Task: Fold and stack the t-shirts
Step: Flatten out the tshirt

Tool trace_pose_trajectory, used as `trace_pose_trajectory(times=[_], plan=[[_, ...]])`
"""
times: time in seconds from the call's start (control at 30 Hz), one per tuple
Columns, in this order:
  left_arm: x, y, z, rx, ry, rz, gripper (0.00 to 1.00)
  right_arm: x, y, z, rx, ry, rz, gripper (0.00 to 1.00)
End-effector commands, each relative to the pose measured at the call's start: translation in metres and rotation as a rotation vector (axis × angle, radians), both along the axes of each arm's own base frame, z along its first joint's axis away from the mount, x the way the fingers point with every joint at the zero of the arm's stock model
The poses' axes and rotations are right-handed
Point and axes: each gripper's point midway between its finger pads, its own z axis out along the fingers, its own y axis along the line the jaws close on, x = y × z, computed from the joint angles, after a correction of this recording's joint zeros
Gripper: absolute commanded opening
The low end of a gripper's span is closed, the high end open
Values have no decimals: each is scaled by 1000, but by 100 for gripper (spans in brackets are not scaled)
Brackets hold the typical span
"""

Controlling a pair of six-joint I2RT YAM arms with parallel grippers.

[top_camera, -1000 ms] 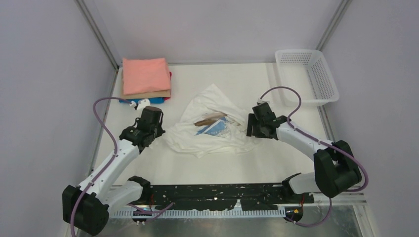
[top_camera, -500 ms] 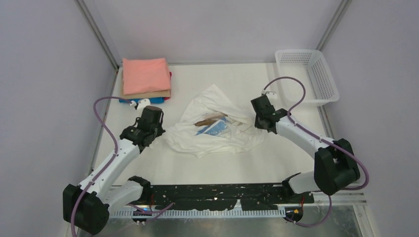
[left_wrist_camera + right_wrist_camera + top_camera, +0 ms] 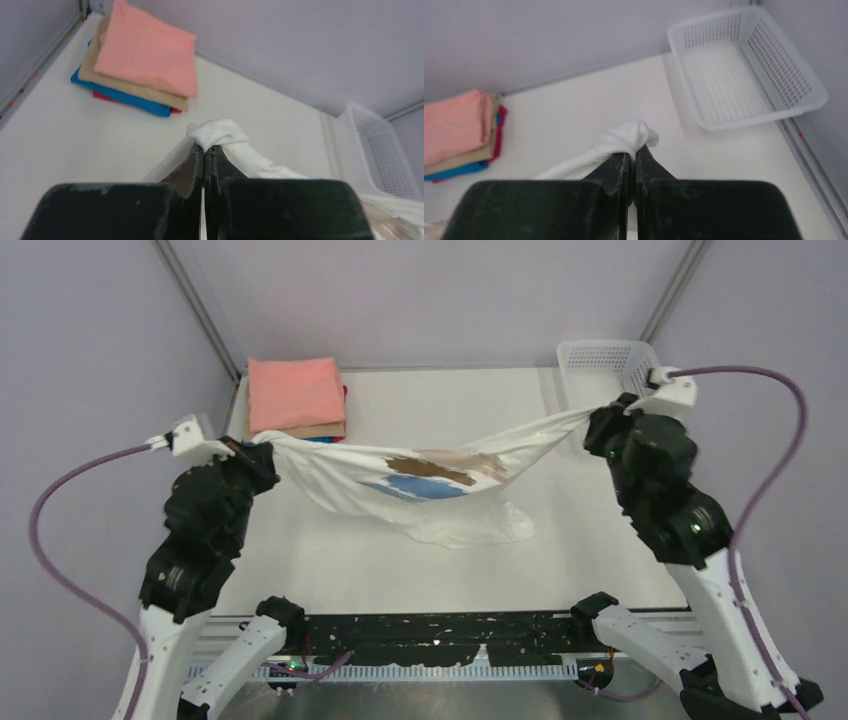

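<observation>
My grippers should put the white t-shirt down and take it closer to its print [image 3: 428, 480], because its lower part hangs from them in a lopsided heap.
The white t-shirt [image 3: 430, 480] with a blue and brown print hangs stretched in the air between both arms, its lower part sagging toward the table. My left gripper [image 3: 262, 445] is shut on its left end, a bunched white corner [image 3: 220, 134] sticking out past the fingertips. My right gripper [image 3: 592, 420] is shut on the right end, a knot of cloth [image 3: 629, 136] showing above its tips. A stack of folded t-shirts [image 3: 295, 400], salmon-pink on top over tan, blue and magenta, lies at the back left.
A white mesh basket [image 3: 620, 390] stands at the back right corner, close behind the right gripper. Grey walls and metal posts enclose the white table [image 3: 400, 570].
The right gripper closed on the shirt. Both arms then rose and spread apart, lifting the crumpled shirt off the table and pulling it taut between them.
</observation>
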Motion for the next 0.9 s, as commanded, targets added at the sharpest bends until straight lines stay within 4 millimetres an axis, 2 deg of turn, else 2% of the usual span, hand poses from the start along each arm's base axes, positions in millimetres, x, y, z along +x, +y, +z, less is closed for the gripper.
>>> trace_pose_trajectory(times=[0.0, 0.13, 0.27, 0.37, 0.47, 0.57, 0.67, 0.73, 0.8, 0.87], plan=[[-48, 31, 90, -3, -264, 39, 0, -63, -35, 119, 64, -324, -1, 6], [-96, 54, 136, -35, -417, 70, 0, -111, -55, 163, 119, -476, 16, 6], [-134, 70, 169, -71, -537, 79, 0, -150, -67, 188, 171, -578, 45, 6], [-150, 79, 188, -71, -599, 97, 0, -168, -75, 196, 191, -624, 50, 6], [-147, 81, 195, -48, -593, 114, 0, -169, -75, 191, 183, -604, 54, 6], [-118, 77, 185, -9, -523, 151, 0, -156, -74, 173, 180, -549, 22, 6], [-67, 78, 160, 53, -380, 263, 0, -132, -73, 151, 163, -485, -44, 6], [-31, 74, 136, 118, -265, 319, 0, -107, -68, 126, 117, -400, -78, 6], [8, 64, 108, 180, -159, 332, 0, -79, -61, 93, 59, -291, -114, 7], [49, 52, 74, 228, -54, 327, 0, -51, -54, 51, -3, -167, -157, 8]])
